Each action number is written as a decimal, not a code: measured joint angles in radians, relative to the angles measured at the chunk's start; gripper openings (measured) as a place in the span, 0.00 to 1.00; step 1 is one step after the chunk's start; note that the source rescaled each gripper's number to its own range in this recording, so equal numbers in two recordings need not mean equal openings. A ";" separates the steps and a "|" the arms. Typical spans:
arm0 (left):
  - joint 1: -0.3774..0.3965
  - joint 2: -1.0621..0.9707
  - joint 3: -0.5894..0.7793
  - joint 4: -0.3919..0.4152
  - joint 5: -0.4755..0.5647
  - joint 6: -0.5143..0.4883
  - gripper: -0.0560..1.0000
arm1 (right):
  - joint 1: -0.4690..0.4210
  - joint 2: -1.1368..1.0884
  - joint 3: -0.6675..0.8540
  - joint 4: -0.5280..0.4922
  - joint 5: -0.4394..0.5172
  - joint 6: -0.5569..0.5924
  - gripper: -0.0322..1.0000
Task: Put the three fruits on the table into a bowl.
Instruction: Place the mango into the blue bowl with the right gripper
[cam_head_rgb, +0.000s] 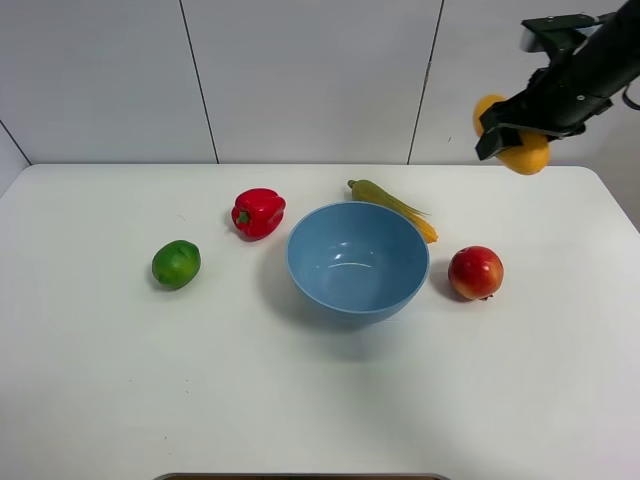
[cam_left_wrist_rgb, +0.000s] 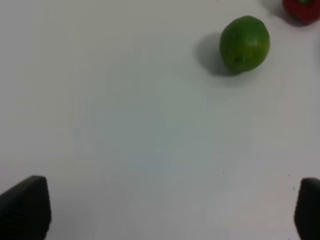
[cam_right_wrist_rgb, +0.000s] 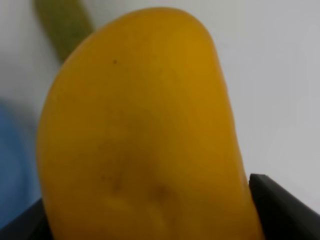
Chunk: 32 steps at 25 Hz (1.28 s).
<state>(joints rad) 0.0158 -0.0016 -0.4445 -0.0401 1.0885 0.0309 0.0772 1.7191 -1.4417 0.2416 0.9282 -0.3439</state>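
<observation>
My right gripper should release the yellow-orange mango on the bottom of the light-blue bowl (cam_head_rgb: 352, 281), toward its near side. The mango is now held high above the table.
My right gripper (cam_head_rgb: 512, 140) is shut on the yellow-orange mango (cam_head_rgb: 524, 156) and holds it high above the table's far right; the mango (cam_right_wrist_rgb: 145, 130) fills the right wrist view. The light-blue bowl (cam_head_rgb: 357, 262) stands empty at the table's middle. The red pomegranate (cam_head_rgb: 475, 272) lies just right of the bowl. The green lime (cam_head_rgb: 176, 264) lies at the left and shows in the left wrist view (cam_left_wrist_rgb: 244, 43). My left gripper (cam_left_wrist_rgb: 160, 210) is open above bare table, short of the lime; it is out of the high view.
A red bell pepper (cam_head_rgb: 258, 212) lies left of the bowl's far side; its edge shows in the left wrist view (cam_left_wrist_rgb: 302, 9). A corn cob in green husk (cam_head_rgb: 392, 206) lies behind the bowl. The white table (cam_head_rgb: 320, 400) runs wide in front.
</observation>
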 joint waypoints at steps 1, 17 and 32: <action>0.000 0.000 0.000 0.000 0.000 0.000 1.00 | 0.041 -0.001 0.000 0.000 0.008 0.002 0.04; 0.000 0.000 0.000 0.000 0.000 0.000 1.00 | 0.422 0.142 0.000 -0.009 -0.049 0.032 0.04; 0.000 0.000 0.000 0.000 0.000 0.000 1.00 | 0.440 0.263 0.000 0.003 -0.098 0.078 0.19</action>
<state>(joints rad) 0.0158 -0.0016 -0.4445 -0.0401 1.0885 0.0309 0.5171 1.9825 -1.4417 0.2447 0.8306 -0.2659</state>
